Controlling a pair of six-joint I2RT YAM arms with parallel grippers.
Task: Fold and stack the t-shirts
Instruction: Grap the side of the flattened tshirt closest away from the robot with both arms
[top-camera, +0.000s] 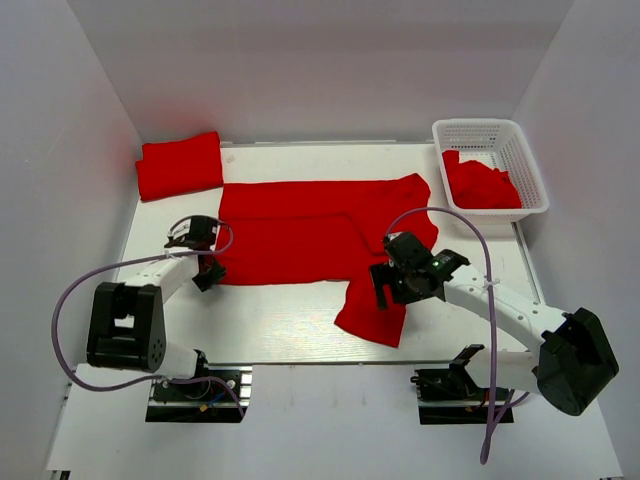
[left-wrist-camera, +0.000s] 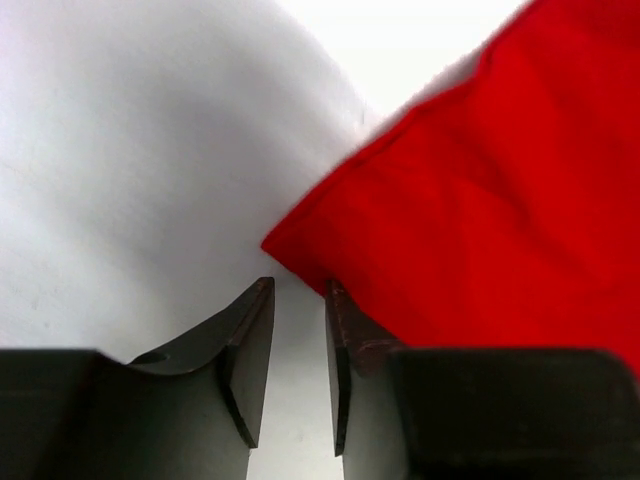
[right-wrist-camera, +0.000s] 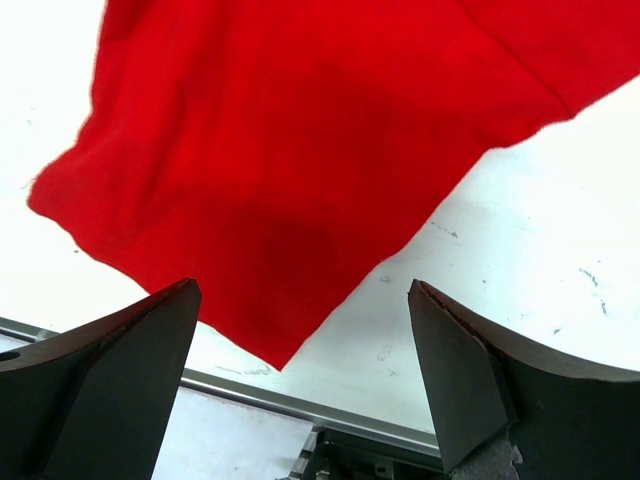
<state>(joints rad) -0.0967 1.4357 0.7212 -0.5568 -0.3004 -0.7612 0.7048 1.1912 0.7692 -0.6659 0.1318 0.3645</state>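
Note:
The red t-shirt's near corner is outside the narrow gap of my left gripper, so next I open it and pinch the t-shirt's edge (left-wrist-camera: 304, 276) beside that corner before folding.
One red t-shirt (top-camera: 310, 235) lies spread and partly folded in the middle of the table, with a flap (top-camera: 375, 315) hanging toward the front edge. My left gripper (top-camera: 207, 272) sits low at the shirt's near left corner (left-wrist-camera: 300, 245). Its jaws (left-wrist-camera: 298, 292) stand a narrow gap apart with only bare table between them, and the right finger (left-wrist-camera: 345, 330) is at the cloth's edge. My right gripper (top-camera: 383, 287) hovers over the flap (right-wrist-camera: 300, 170), wide open and empty (right-wrist-camera: 302, 290). A folded red t-shirt (top-camera: 180, 165) lies at the back left.
A white lattice basket (top-camera: 515, 140) stands at the back right with crumpled red t-shirts (top-camera: 480, 185) in it. White walls close in the table at the left, back and right. The metal front edge (right-wrist-camera: 300, 405) lies just below the flap's corner.

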